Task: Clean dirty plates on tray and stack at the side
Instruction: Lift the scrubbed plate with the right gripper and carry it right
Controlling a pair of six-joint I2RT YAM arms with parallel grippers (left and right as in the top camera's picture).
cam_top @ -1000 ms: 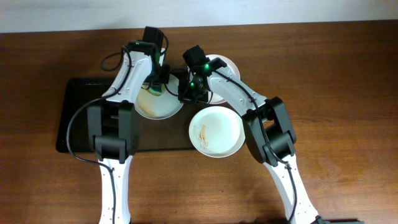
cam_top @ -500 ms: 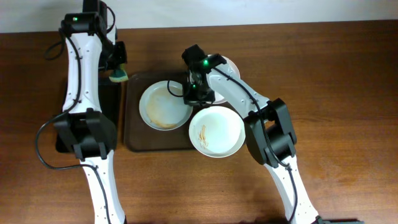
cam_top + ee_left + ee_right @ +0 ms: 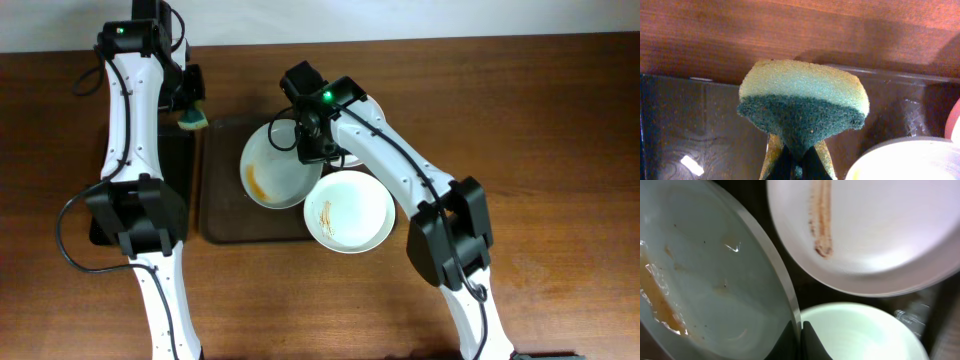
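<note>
I need to release the dirty plate, still tilted over the dark brown tray, from my right gripper on the bare wooden table (image 3: 467, 162) beside the brown tray, opposite the sponge.
My right gripper (image 3: 308, 146) is shut on the right rim of a dirty plate (image 3: 275, 172) with an orange sauce smear, holding it tilted over the dark brown tray (image 3: 225, 215). In the right wrist view the jaws (image 3: 801, 330) pinch this plate's (image 3: 705, 280) rim. A second plate (image 3: 350, 210) with thin brown streaks lies at the tray's front right corner; the right wrist view shows it (image 3: 865, 230) too. A third plate (image 3: 368, 104) sits behind my right arm, mostly hidden. My left gripper (image 3: 192, 112) is shut on a yellow-green sponge (image 3: 802, 97) at the back left.
A narrow glossy black tray (image 3: 120, 215) lies left of the brown tray, under my left arm; it shows at the lower left of the left wrist view (image 3: 700, 130). Bare wooden table (image 3: 540, 150) stretches to the right and front.
My left arm swung off the plate to the back left with the sponge and now holds still. My right gripper has shifted the held plate to the right and tilted it up.
</note>
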